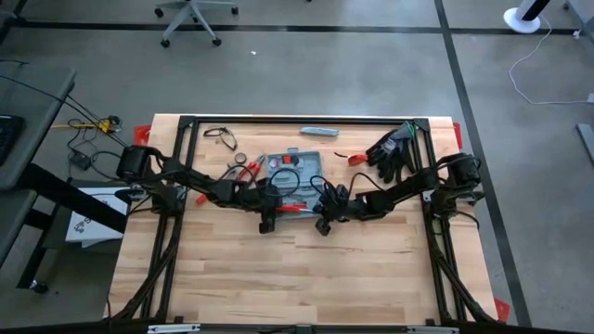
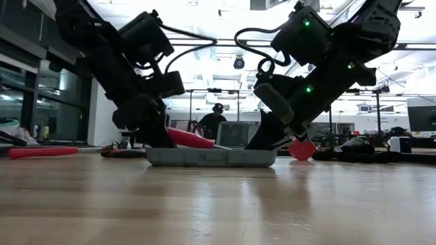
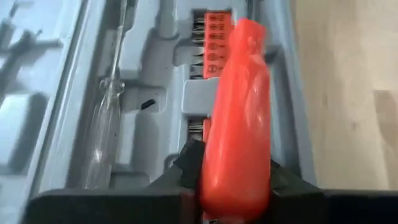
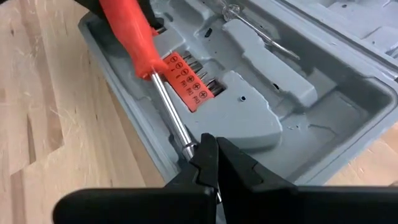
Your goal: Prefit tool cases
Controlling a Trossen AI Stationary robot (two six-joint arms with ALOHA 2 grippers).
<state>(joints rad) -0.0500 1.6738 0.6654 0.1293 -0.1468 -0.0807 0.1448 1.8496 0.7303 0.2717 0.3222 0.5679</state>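
The screwdriver's red handle slants, held by its end, so the robot's left gripper will lay the screwdriver flat in the case, and then grip the handle nearer its middle (image 3: 241,118).
The blue-grey tool case (image 1: 295,167) lies open on the table, and its tray shows in the low view (image 2: 211,158). A clear-handled screwdriver (image 3: 106,124) and a red bit strip (image 4: 186,81) sit in its moulded slots. A red-handled screwdriver (image 1: 288,209) is held over the case's near edge. My left gripper (image 1: 276,206) is shut on its handle. My right gripper (image 1: 316,209) is shut on its metal shaft. My left gripper (image 3: 233,180) pinches the screwdriver's red handle (image 3: 236,112) between its two fingers (image 3: 189,162). The handle runs forward out of the hold, over the case's interior, tilted and clear of the tray (image 2: 191,138). My right gripper (image 4: 208,149) pinches the metal shaft near its tip (image 4: 180,134), over the case's near wall. The shaft runs forward from the fingertips to the red handle (image 4: 127,31).
Black gloves (image 1: 394,148) lie right of the case. A slim grey bar (image 1: 318,131) lies by the far edge. A cable loop (image 1: 221,137) and red-handled pliers (image 1: 243,170) lie left of the case. The near half of the table (image 1: 297,278) is bare wood. A person (image 2: 218,119) is in the room behind.
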